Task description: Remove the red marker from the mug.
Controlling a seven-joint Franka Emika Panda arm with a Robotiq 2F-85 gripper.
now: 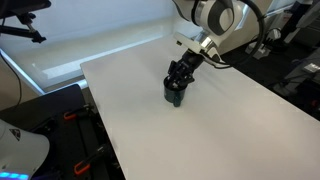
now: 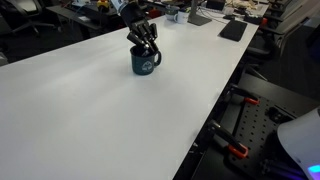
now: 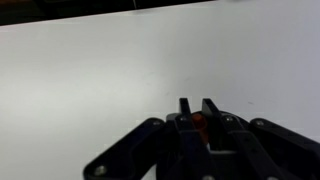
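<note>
My gripper is holding the red marker, now at the mug's mouth. I should set it free on the white table (image 1: 160, 86) close beside the mug, on the side towards the orange clamps.
The mug (image 1: 175, 95) is small, dark teal-black and stands upright on the white table (image 1: 200, 130); it also shows in an exterior view (image 2: 145, 62). My gripper (image 1: 181, 73) reaches down into its mouth in both exterior views (image 2: 143, 38). In the wrist view the two fingers (image 3: 197, 108) are close together with the red marker (image 3: 198, 121) showing as a small red spot between them. The fingers appear shut on the marker. The rest of the marker is hidden by the gripper and mug.
The white table is bare around the mug. Its edges drop to black equipment with orange clamps (image 2: 238, 152). Desks with a keyboard (image 2: 233, 30) and clutter stand behind the table. A dark stand (image 1: 55, 120) is beside the table.
</note>
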